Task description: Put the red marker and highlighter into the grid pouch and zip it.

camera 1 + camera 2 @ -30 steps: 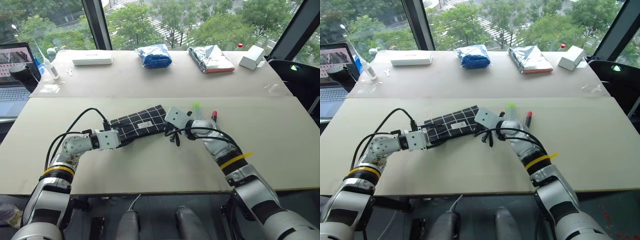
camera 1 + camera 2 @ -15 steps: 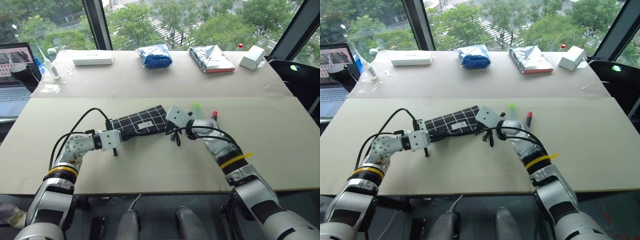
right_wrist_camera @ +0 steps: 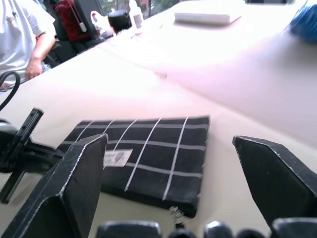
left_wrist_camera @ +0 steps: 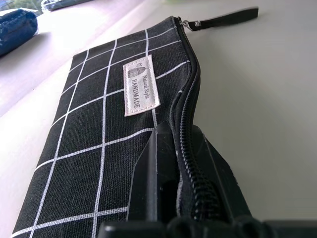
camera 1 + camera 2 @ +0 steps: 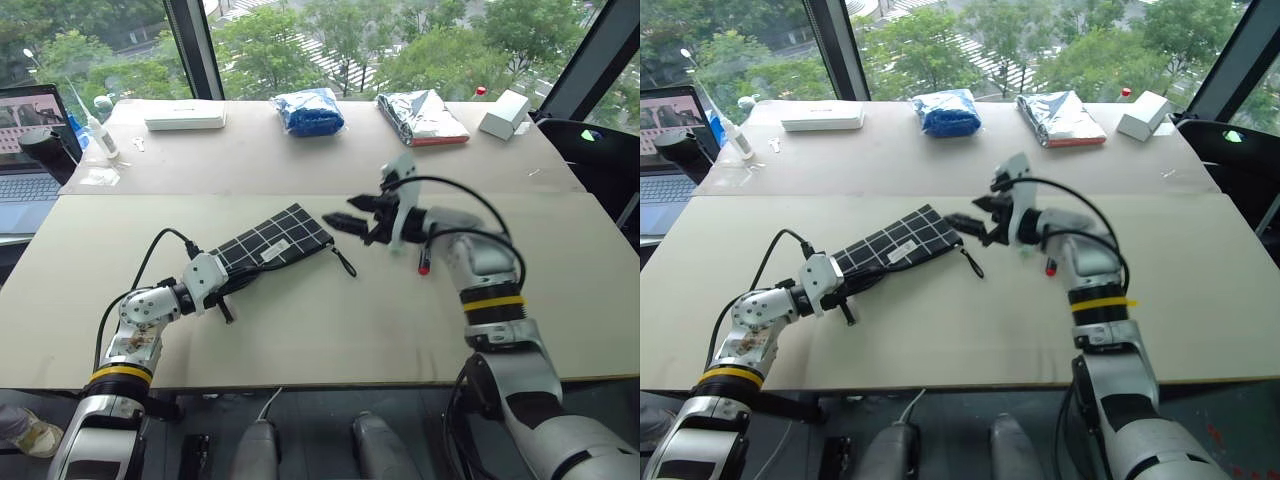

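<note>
I need to take the wrist strap [image 5: 345,263] with my right gripper and pull it toward my left gripper before I get the red marker, because the grid pouch's zipper is shut.
The grid pouch [image 5: 275,240] lies flat on the table, black with white lines and a white label [image 4: 140,84], its wrist strap [image 5: 343,262] trailing off its right end. At the pouch's left end my left gripper [image 5: 228,288] is shut, its fingers [image 4: 153,178] pinching the fabric beside the zipper. Above and just right of the pouch hangs my right gripper [image 5: 352,212], open with nothing between its fingers [image 3: 74,183]. The red marker [image 5: 424,262] lies on the table, partly behind my right forearm. The highlighter is hidden.
Along the far table edge sit a white flat box [image 5: 185,120], a blue plastic bag [image 5: 309,111], a silver foil bag [image 5: 420,117] and a small white box [image 5: 503,113]. A laptop [image 5: 25,150] stands at far left. A person [image 3: 20,34] sits to the left of the table.
My right gripper let go at the pouch's right end, opened wide and rose. My left gripper shut on the pouch's left end and rolled; the pouch now lies more slanted.
</note>
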